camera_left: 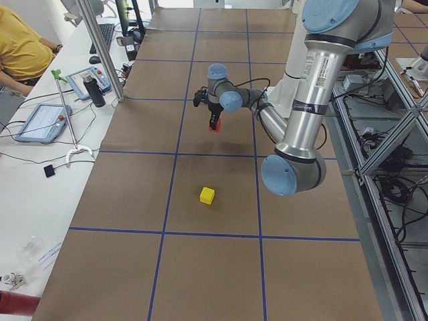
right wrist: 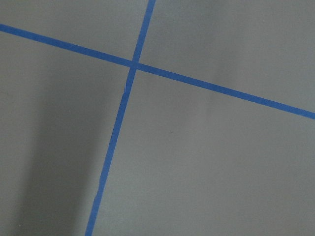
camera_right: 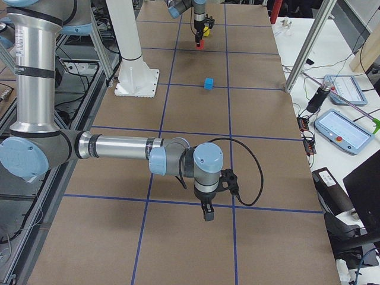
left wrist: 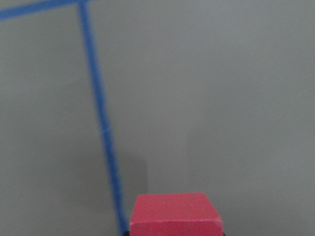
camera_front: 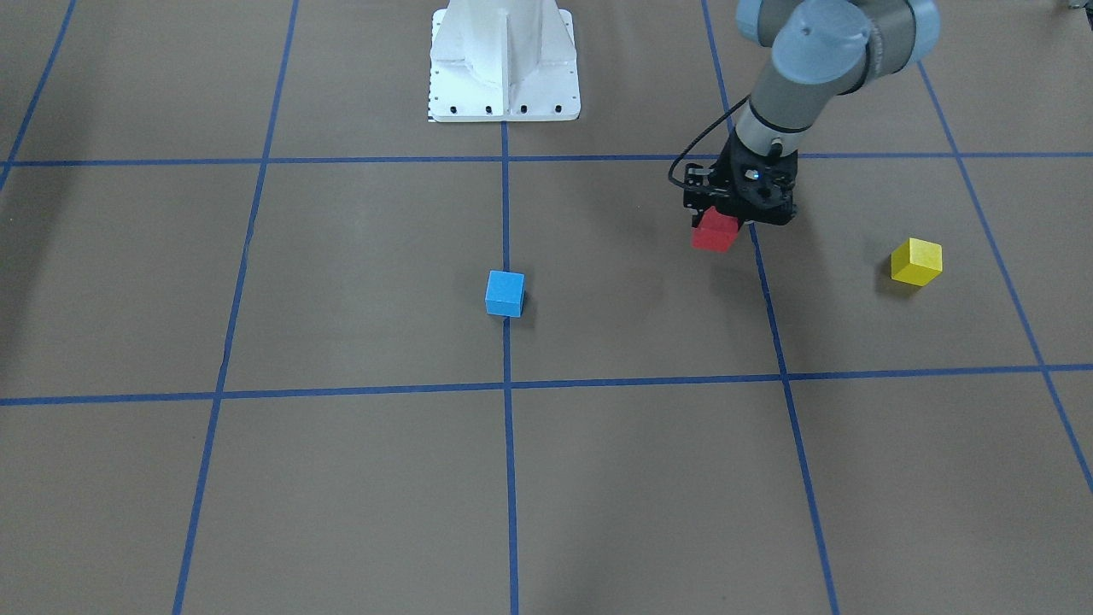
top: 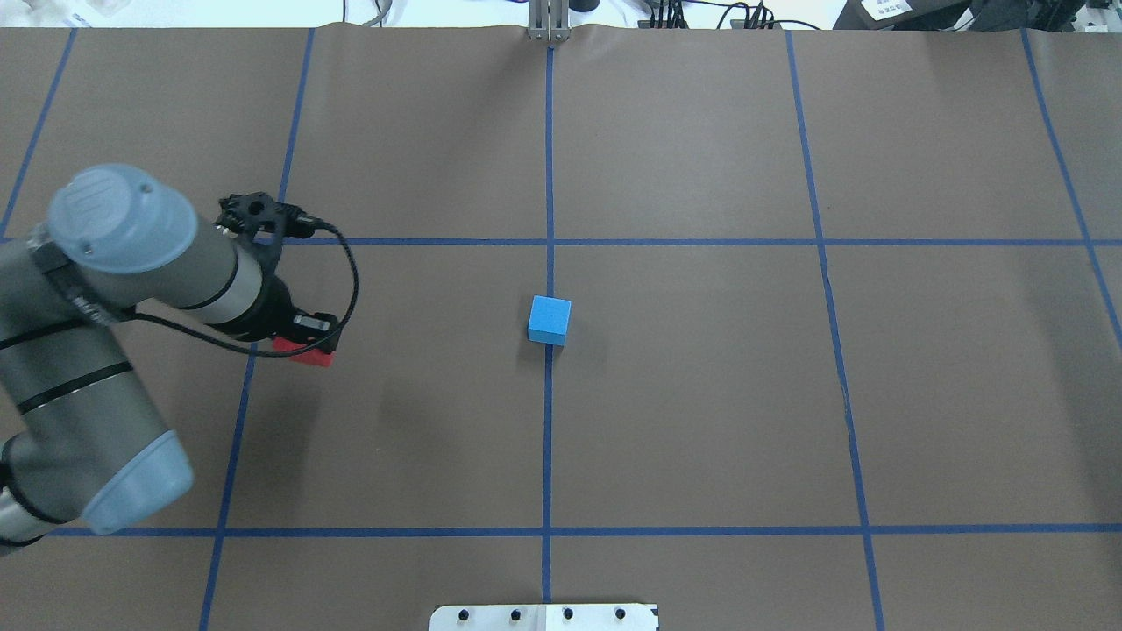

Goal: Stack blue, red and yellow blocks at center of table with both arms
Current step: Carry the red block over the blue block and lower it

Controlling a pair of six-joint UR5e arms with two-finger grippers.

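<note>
The robot's left gripper should release the red block on top of the blue block (camera_front: 504,288) on the centre tape line.
My left gripper (camera_front: 724,224) is shut on the red block (camera_front: 716,232) and holds it above the table on my left side; it also shows in the overhead view (top: 305,352) and the left wrist view (left wrist: 174,214). The blue block (camera_front: 505,293) rests on the centre tape line (top: 550,319), well apart from the gripper. The yellow block (camera_front: 916,261) lies on the table farther out to my left and is hidden by the arm in the overhead view. My right gripper (camera_right: 206,214) shows only in the exterior right view, low over bare table; I cannot tell if it is open.
The white robot base (camera_front: 504,60) stands at the table's robot-side edge. Blue tape lines (top: 549,438) divide the brown table into squares. A side desk with tablets (camera_right: 341,127) and a seated person (camera_left: 20,47) lie beyond the long edge across from the robot base.
</note>
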